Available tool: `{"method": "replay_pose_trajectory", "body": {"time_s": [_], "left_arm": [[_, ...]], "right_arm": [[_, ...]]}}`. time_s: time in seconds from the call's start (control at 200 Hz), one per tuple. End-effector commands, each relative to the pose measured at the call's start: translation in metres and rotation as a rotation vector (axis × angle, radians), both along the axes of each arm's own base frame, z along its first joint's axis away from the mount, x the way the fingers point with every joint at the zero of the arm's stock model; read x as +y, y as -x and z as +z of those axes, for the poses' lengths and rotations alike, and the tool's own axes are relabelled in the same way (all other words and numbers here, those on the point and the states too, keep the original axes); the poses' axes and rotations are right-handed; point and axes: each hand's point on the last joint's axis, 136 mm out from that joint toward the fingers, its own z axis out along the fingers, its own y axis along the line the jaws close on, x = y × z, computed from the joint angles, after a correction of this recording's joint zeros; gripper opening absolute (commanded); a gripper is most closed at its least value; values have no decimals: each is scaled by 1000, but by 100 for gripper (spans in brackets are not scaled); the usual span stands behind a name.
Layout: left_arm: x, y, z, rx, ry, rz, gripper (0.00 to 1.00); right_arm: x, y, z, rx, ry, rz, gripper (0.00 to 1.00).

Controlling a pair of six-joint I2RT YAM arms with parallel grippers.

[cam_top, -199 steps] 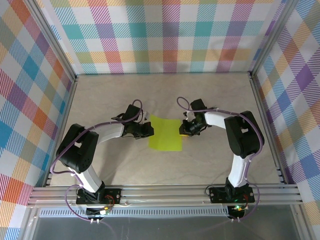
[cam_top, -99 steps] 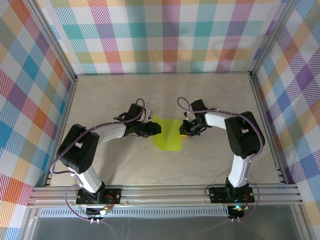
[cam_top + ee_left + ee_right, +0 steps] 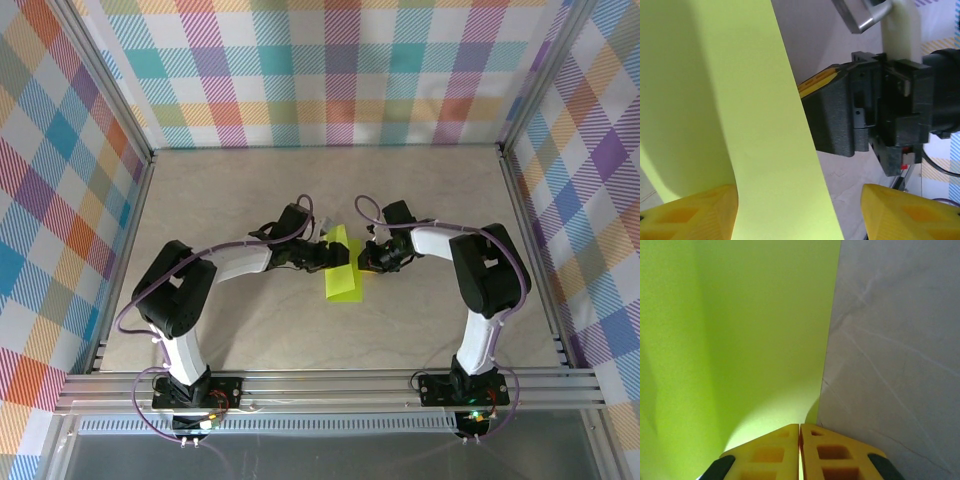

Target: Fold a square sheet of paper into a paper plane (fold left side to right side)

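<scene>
I will open my right gripper, which presses the bottom layer of the paper while the flap arcs loose above it, then take the flap's loose edge (image 3: 792, 82) and lay it flat.
The square sheet of paper (image 3: 343, 277) lies mid-table, lime green, its left side lifted and curled over toward the right. My left gripper (image 3: 326, 255) sits at the raised flap, open. In the left wrist view the sheet (image 3: 765, 125) arcs loosely between its wide-apart yellow fingers (image 3: 695, 212), and neither pad clamps it. My right gripper (image 3: 365, 260) is shut, its tips (image 3: 800, 427) pressed down on the sheet (image 3: 740, 330) close to its right edge. The left wrist view shows the right gripper's yellow finger (image 3: 817, 81) just beyond the flap.
The beige table (image 3: 250, 190) is bare around the sheet. Plaid walls (image 3: 330, 70) close the back and both sides. An aluminium rail (image 3: 330, 385) runs along the near edge at the arm bases. The two grippers stand only a few centimetres apart.
My left gripper has swept right, carrying the sheet's left side up and over, and its jaws have opened, letting go of the paper. The right gripper has stayed put, shut.
</scene>
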Motion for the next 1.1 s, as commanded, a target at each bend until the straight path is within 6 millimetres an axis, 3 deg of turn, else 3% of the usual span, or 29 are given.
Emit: {"method": "replay_pose_trajectory", "body": {"time_s": [0.0, 0.26, 0.44, 0.64, 0.915, 1.095], "left_arm": [[-6, -3, 1, -11, 6, -10, 64], [-1, 2, -14, 11, -37, -9, 31], [3, 3, -18, 11, -57, -2, 20], [7, 4, -17, 7, -72, 1, 16], [8, 6, -16, 1, -74, 0, 14], [9, 8, -16, 1, -77, -3, 14]], "right_arm": [[-10, 20, -20, 78, 50, -9, 11], [-5, 20, -16, 71, 14, -13, 11], [-3, 15, -8, 40, -3, -16, 11], [-1, 6, 15, -18, -50, -28, 14], [-12, 1, 48, -73, -140, -73, 31], [7, 2, 68, -66, -312, -44, 43]]}}
